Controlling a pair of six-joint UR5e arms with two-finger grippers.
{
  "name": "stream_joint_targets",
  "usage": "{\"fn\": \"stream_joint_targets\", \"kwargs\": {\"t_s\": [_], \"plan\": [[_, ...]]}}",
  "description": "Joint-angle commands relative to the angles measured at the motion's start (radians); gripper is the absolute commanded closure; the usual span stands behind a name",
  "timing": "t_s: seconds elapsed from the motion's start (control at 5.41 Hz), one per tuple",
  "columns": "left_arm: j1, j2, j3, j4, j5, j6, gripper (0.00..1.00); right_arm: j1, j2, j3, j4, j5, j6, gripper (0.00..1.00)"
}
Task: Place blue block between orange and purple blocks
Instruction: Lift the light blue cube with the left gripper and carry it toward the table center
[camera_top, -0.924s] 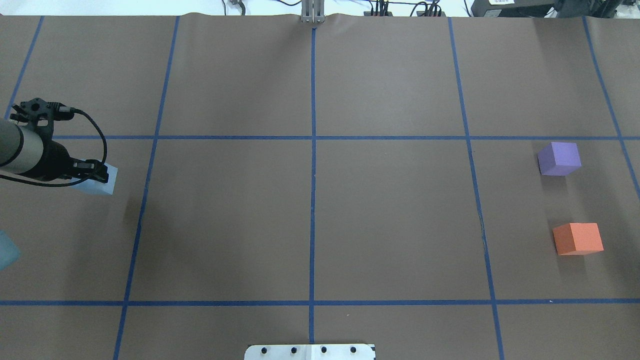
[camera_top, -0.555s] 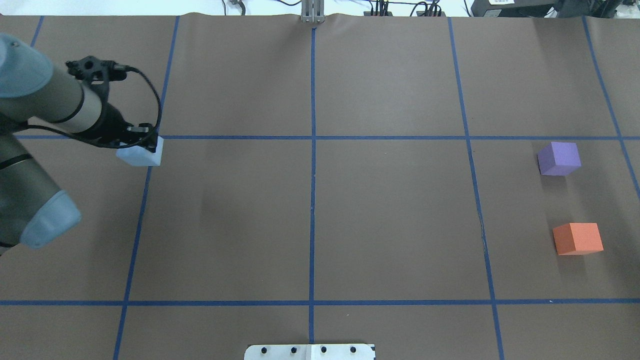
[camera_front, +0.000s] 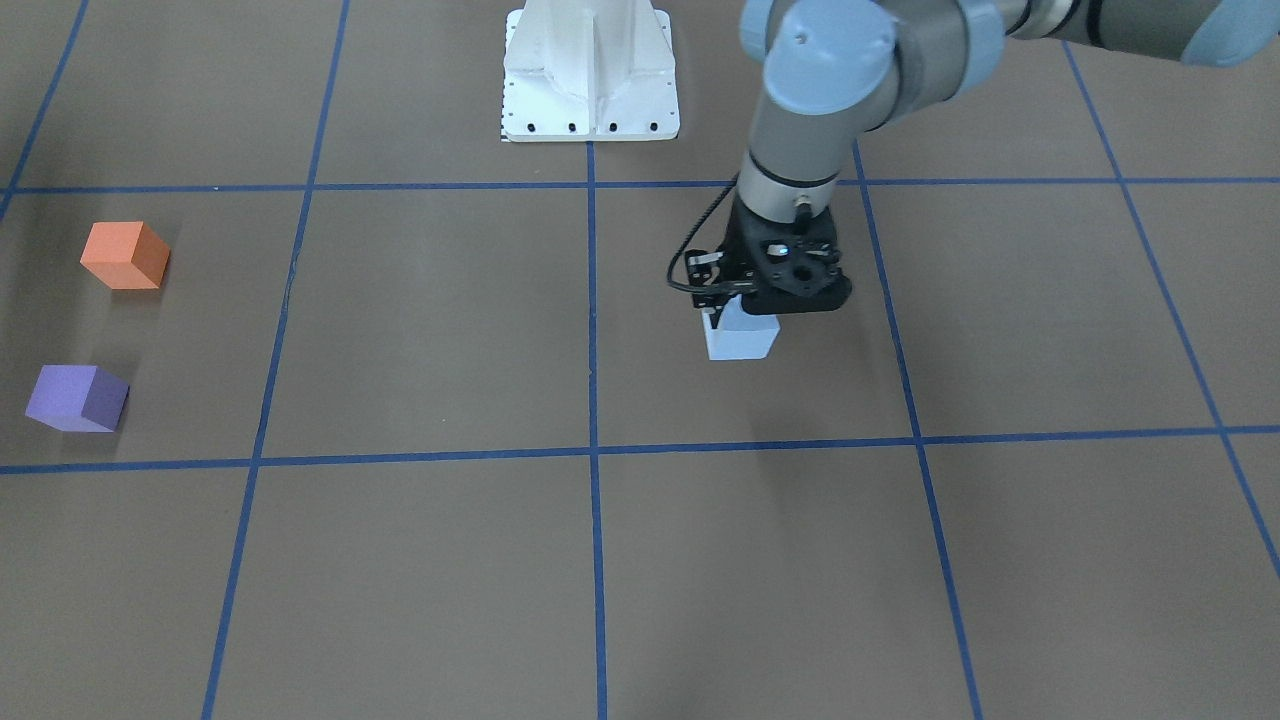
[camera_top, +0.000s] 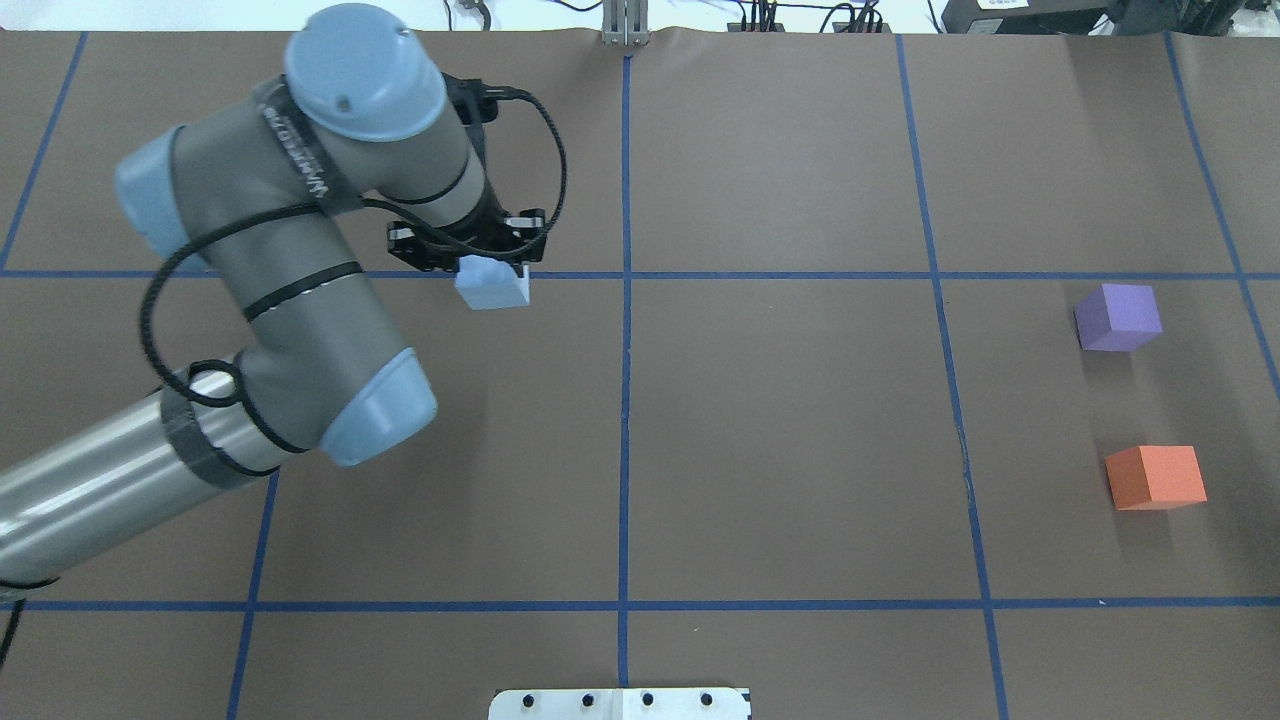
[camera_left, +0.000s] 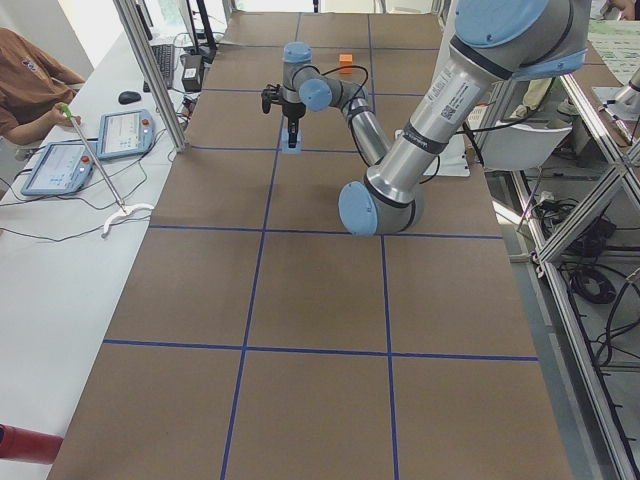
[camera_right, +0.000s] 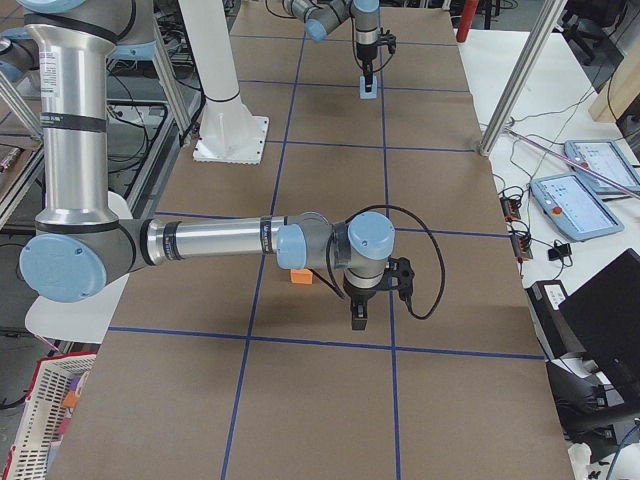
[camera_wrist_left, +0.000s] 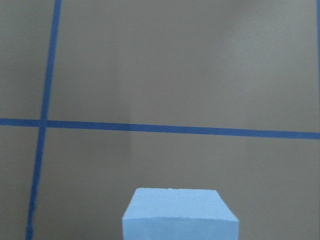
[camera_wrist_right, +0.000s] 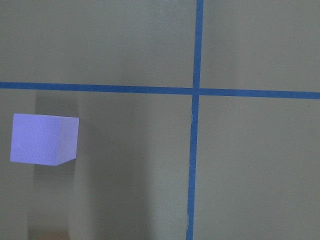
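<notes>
Next, my left gripper releases the blue block on the centre tape line (camera_front: 609, 365) (camera_wrist_left: 304, 217) that faces the white robot base plate. The blue block is still held above the table.
My left gripper (camera_top: 490, 268) is shut on the light blue block (camera_top: 492, 288) and holds it above the table, left of the centre tape line. The blue block also shows in the front-facing view (camera_front: 742, 340) and the left wrist view (camera_wrist_left: 180, 216). The purple block (camera_top: 1118, 317) and the orange block (camera_top: 1155, 477) sit apart at the far right, with bare table between them. The right wrist view shows the purple block (camera_wrist_right: 44, 139). My right gripper (camera_right: 357, 318) shows only in the exterior right view, next to the orange block (camera_right: 299, 277); I cannot tell its state.
Blue tape lines (camera_top: 626, 300) divide the brown table into squares. The white robot base plate (camera_front: 590, 70) stands at the near edge. A person (camera_left: 25, 85) and tablets (camera_left: 125, 133) are beside the table on the far side.
My left arm has swung right with the blue block, from the table's far left edge to just left of the centre line. The purple and orange blocks have not moved.
</notes>
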Motion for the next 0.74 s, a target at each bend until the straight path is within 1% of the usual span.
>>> {"fn": "stream_joint_targets", "kwargs": {"t_s": [0.0, 0.18, 0.37, 0.55], "plan": [[0.078, -0.13, 0.185, -0.089, 0.072, -0.039, 1.0, 0.0, 0.003, 0.001, 0.0, 0.005, -0.002, 0.0], [0.092, -0.131, 0.278, -0.19, 0.074, -0.039, 1.0, 0.0, 0.005, 0.001, 0.0, 0.002, -0.002, 0.0], [0.103, -0.131, 0.318, -0.211, 0.074, -0.039, 1.0, 0.0, 0.005, 0.004, 0.0, 0.003, 0.007, 0.0], [0.118, -0.131, 0.331, -0.211, 0.074, -0.041, 1.0, 0.0, 0.005, 0.01, 0.002, 0.005, 0.009, 0.0]]}}
